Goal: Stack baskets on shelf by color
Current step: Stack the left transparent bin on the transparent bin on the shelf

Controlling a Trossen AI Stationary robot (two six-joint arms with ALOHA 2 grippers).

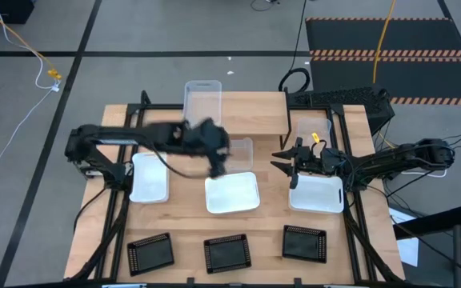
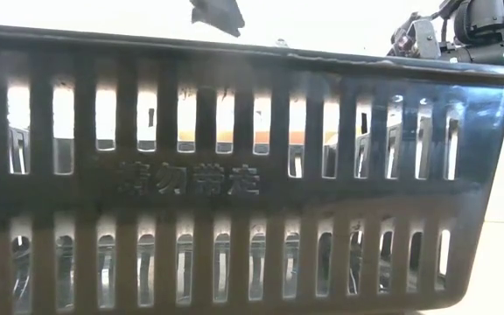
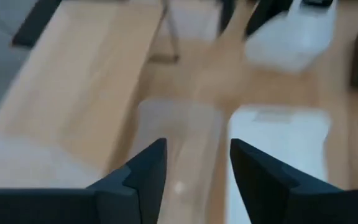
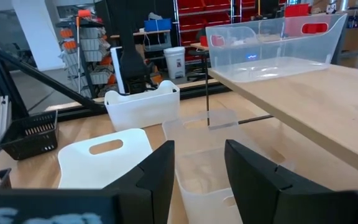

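I should next move my left gripper to the clear basket in front of the shelf and close it on its rim (image 1: 249, 169) (image 3: 217, 118) next to the middle white basket.
In the high view the shelf (image 1: 254, 112) stands at the table's far side, with one clear basket (image 1: 202, 98) on its left end. A second clear basket (image 1: 242, 150) sits on the table in front of it, and a third (image 1: 309, 128) to its right. Three white baskets (image 1: 149, 178) (image 1: 232, 194) (image 1: 317, 194) stand in a middle row, three black ones (image 1: 150, 253) (image 1: 226, 253) (image 1: 304, 243) along the near edge. My left gripper (image 1: 216, 166) (image 3: 197, 165) sweeps, part open, over the front clear basket (image 3: 179, 124). My right gripper (image 1: 282, 160) (image 4: 199, 165) is open, level, pointing left at that clear basket (image 4: 210, 149).
A black basket (image 2: 234, 175) stands right before the low camera and blocks nearly all of that view. The shelf's plank (image 4: 316, 93) reaches beside my right gripper, its thin leg (image 4: 207, 106) just ahead. Bare tabletop (image 1: 186, 224) lies between the white and black rows.
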